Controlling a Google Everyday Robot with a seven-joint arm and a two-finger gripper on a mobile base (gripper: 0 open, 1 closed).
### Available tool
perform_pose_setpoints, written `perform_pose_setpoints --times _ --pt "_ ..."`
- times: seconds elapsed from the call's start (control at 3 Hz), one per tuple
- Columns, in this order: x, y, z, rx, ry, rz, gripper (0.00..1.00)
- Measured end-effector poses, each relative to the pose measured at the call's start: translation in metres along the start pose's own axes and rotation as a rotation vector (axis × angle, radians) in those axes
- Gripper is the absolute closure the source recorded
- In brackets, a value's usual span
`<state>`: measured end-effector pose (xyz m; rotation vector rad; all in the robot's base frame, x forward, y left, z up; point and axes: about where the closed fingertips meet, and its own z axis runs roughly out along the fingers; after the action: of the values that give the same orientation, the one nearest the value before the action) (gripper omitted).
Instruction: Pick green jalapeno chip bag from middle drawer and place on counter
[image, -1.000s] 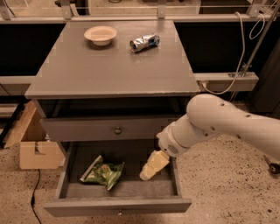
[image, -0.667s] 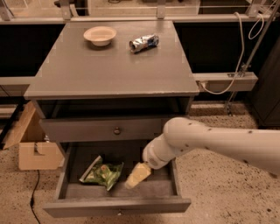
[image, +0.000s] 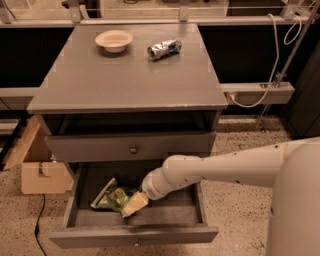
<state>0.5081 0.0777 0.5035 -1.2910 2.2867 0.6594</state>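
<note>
The robot's gripper needs to next close on the side edge (image: 124, 196) of the green jalapeno chip bag, the edge closest to the white arm.
The green jalapeno chip bag (image: 111, 198) lies on the dark floor of the open middle drawer (image: 165, 215), toward its left side. My gripper (image: 133, 204) reaches down into the drawer from the right, at the end of the white arm (image: 225, 167). Its pale tip sits right at the bag's right edge and covers part of it. The grey counter (image: 125, 75) is above, with a worn pale front edge.
A cream bowl (image: 114, 40) and a silver-and-blue drink can (image: 164, 48) sit at the back of the counter. A closed drawer front with a brass knob (image: 133, 149) is above the open drawer. A cardboard box (image: 37, 167) stands on the floor to the left.
My arm has swung left and lower inside the drawer, bringing the gripper from the drawer's right half up against the chip bag. The bag has not moved.
</note>
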Motion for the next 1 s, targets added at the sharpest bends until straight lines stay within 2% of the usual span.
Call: perform_pose_setpoints --times 0.33,0.67,1.0 --pt "-0.017 0.002 0.033 -0.023 -0.051 -0.023 0.00" --pt "-0.017 0.002 0.033 -0.023 -0.051 -0.023 0.00" --pt "-0.022 0.000 0.050 -0.026 -0.034 -0.044 0.00"
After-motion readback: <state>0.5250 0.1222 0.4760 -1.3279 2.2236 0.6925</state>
